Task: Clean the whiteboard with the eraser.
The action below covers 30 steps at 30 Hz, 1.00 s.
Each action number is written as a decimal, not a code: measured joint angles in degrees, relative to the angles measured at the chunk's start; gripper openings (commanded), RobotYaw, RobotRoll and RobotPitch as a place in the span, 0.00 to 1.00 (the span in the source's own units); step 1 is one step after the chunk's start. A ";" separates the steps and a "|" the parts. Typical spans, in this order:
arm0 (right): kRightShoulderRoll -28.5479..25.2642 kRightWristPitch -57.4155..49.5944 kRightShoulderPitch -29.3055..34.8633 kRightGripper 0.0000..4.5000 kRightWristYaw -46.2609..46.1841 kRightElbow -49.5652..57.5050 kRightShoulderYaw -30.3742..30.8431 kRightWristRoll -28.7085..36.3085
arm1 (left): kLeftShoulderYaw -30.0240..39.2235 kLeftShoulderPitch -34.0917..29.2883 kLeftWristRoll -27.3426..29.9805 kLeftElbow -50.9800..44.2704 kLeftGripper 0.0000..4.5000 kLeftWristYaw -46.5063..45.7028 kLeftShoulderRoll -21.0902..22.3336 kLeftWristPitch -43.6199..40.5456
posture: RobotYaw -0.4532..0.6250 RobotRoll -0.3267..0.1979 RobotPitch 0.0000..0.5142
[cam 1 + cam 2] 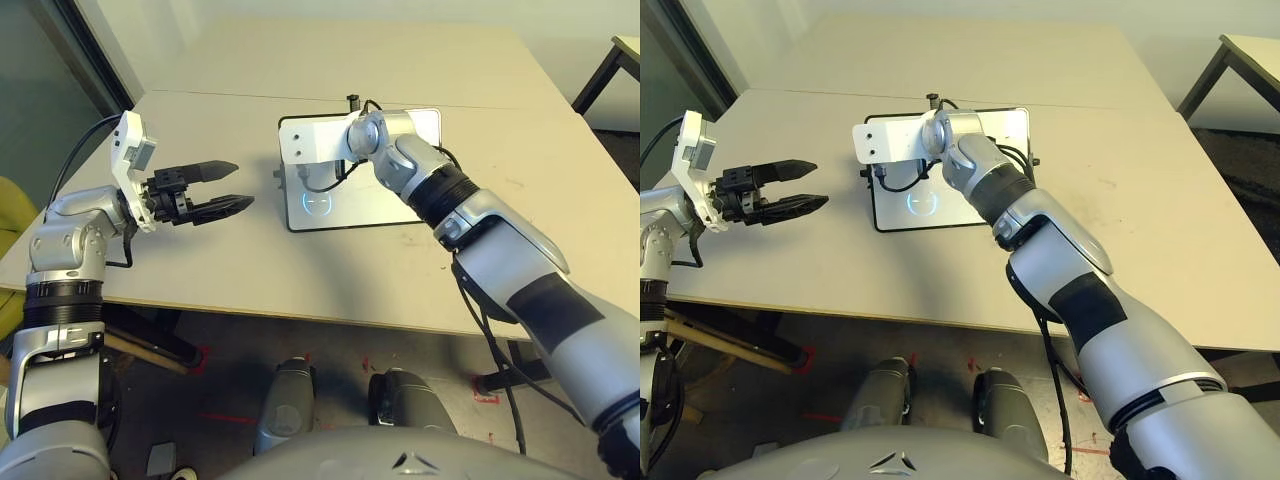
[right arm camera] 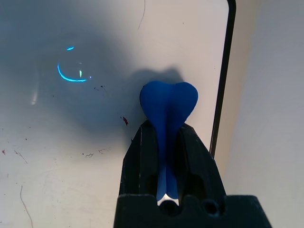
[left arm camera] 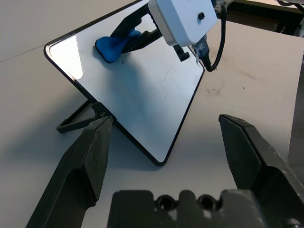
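Observation:
Next, my right gripper lets go of the blue eraser on the bare table (image 1: 488,210), next to the near corner of the whiteboard, under my right gripper's arm.
The whiteboard (image 1: 350,208) stands tilted on a black stand (image 3: 76,121) near the middle of the table. It reflects a light-blue ring of light and bears a red speck (image 2: 125,121) and thin dark marks. My right gripper (image 2: 167,130) is shut on the blue eraser (image 2: 168,107), whose rounded end presses on the board close to its black frame (image 2: 223,80). The eraser (image 3: 111,47) also shows blue against the board in the left wrist view. My left gripper (image 1: 235,185) hovers open to the left of the board, nothing between its fingers (image 3: 85,156).
The beige table (image 1: 250,270) has a seam behind the board. A dark table leg (image 1: 600,70) stands at the far right and a yellow seat (image 1: 10,210) at the left edge. Black cables (image 1: 330,180) hang from my right wrist over the board.

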State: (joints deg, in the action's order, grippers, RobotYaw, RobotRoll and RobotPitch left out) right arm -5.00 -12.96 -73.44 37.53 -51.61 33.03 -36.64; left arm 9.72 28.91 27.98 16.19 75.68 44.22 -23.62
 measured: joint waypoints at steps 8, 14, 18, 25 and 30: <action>-0.87 0.30 -0.19 0.07 -0.31 -1.02 0.00 0.04 | -0.16 1.49 -0.01 0.25 1.00 0.12 -0.24 0.01 | 0.74 0.62 0.06; -2.81 0.28 0.34 0.07 -0.20 -0.32 0.00 0.04 | -1.05 2.33 -0.15 0.79 1.00 0.59 -0.54 0.13 | 0.72 0.62 0.06; -4.94 0.03 1.36 0.07 0.29 1.07 -0.01 0.00 | -1.86 3.83 -0.29 2.39 1.00 0.93 -0.69 0.59 | 0.71 0.62 0.06; -9.13 -1.00 4.17 0.07 1.38 5.07 -0.04 -0.07 | -2.73 4.93 -0.95 4.31 1.00 1.70 -1.39 1.66 | 0.69 0.62 0.06; -12.70 -3.70 7.34 0.07 3.57 10.59 -1.02 0.46 | -3.56 6.37 -1.12 5.18 1.00 2.12 -1.59 2.09 | 0.69 0.62 0.05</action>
State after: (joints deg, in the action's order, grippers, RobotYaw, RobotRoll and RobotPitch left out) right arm -17.70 -16.66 -66.10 41.10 -41.02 32.00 -36.18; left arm 6.16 35.27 26.86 21.37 77.80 42.63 -21.53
